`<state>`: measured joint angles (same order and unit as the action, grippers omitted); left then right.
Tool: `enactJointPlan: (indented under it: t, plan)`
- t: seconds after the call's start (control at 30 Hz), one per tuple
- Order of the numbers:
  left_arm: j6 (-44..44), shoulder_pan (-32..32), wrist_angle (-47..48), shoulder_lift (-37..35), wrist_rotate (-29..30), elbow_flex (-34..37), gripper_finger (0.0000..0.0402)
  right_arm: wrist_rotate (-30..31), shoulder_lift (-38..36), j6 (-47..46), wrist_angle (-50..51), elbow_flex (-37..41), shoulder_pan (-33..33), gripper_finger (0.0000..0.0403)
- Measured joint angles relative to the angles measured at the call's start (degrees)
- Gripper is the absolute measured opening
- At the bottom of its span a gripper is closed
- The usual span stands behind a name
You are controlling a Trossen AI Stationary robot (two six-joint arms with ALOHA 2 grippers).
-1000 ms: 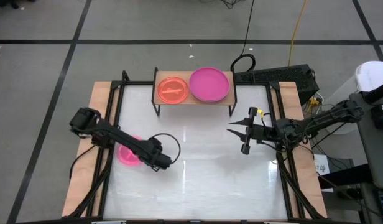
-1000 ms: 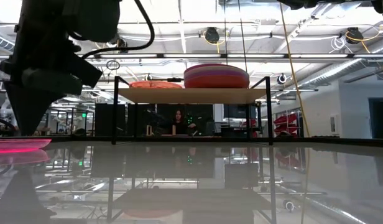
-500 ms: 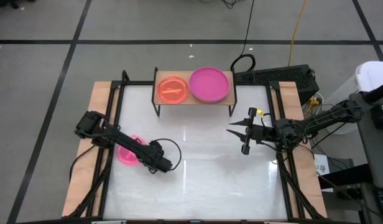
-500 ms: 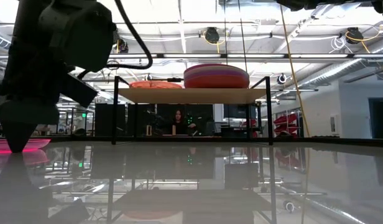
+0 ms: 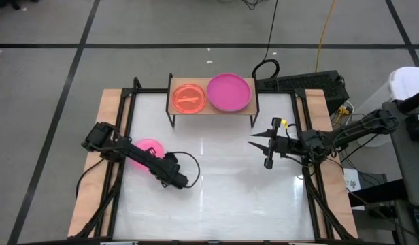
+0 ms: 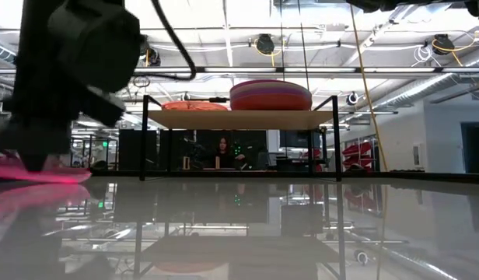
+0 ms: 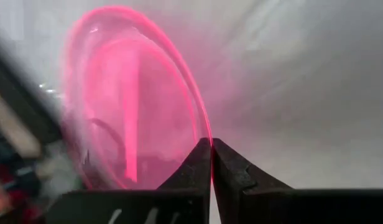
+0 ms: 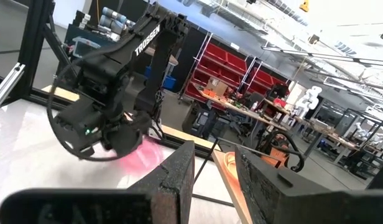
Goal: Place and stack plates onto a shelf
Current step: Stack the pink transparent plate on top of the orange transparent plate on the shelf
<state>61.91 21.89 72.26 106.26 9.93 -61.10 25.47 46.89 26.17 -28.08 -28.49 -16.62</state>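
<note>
I will use my left gripper to set the pink plate free on top of the orange transparent plate (image 5: 190,99) on the shelf.
A small translucent pink plate (image 5: 149,145) sits at the table's left, partly under my left arm; it also shows in the left wrist view (image 7: 129,106) and the low view (image 6: 37,173). My left gripper (image 7: 211,142) is shut on its rim. The light-wood shelf (image 5: 213,111) stands on black legs at the far edge. It carries an orange tape-marked plate (image 5: 189,99) and a stack of large plates with a magenta one on top (image 5: 228,92). My right gripper (image 5: 265,152) hovers open over the table's right side, touching nothing. My left gripper pinches the pink plate's rim (image 7: 201,121) between its two fingers (image 7: 191,165), at their free ends. The fingers slant down onto it from the near right. In the low view the plate sits tilted; whether its lower edge (image 6: 84,177) rests on the table, I cannot tell.
The white tabletop (image 5: 223,197) is glossy, with black frame rails and wood strips along its left (image 5: 94,184) and right (image 5: 318,190) sides. A black cable loop (image 5: 266,67) lies behind the shelf. Room beyond the table holds racks and equipment.
My left gripper came down onto the pink plate. The plate then shifted toward the table's far edge and tipped from lying flat to a slant. My right arm kept still.
</note>
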Motion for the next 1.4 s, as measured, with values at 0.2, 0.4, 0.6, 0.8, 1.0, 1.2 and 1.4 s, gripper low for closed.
enactJointPlan:
  t: [0.2,0.4,0.6,0.8,1.0,1.2,1.4]
  plan:
    - [-2.85,0.4,15.91,-0.02,8.31,-14.39,0.0005,0.0,0.0,0.02,-0.71,0.0,0.02,0.0098]
    - [-19.39,0.67,17.5,-2.78,32.32,-28.41,0.0004,0.0,0.0,0.02,-0.61,-0.01,0.02,0.0098]
    - [-47.02,-2.71,16.93,-5.41,42.57,-35.05,0.0004,-0.02,0.0,0.04,-0.41,-0.02,0.04,0.0098]
    - [-65.07,-11.83,15.42,-6.95,39.37,-35.23,0.0004,-0.02,0.0,0.04,-0.41,-0.02,0.04,0.0098]
    - [-77.57,-21.69,9.55,-7.02,33.85,-35.21,0.0003,-0.02,0.0,0.04,-0.41,-0.02,0.04,0.0098]
    - [-85.18,-28.43,-2.17,-7.02,22.26,-35.21,0.0003,-0.02,0.0,0.04,-0.38,-0.02,0.04,0.0098]
    - [-83.42,-32.7,-3.4,-7.04,15.29,-35.21,0.0003,-0.03,0.0,0.04,-0.17,-0.02,0.04,0.0098]
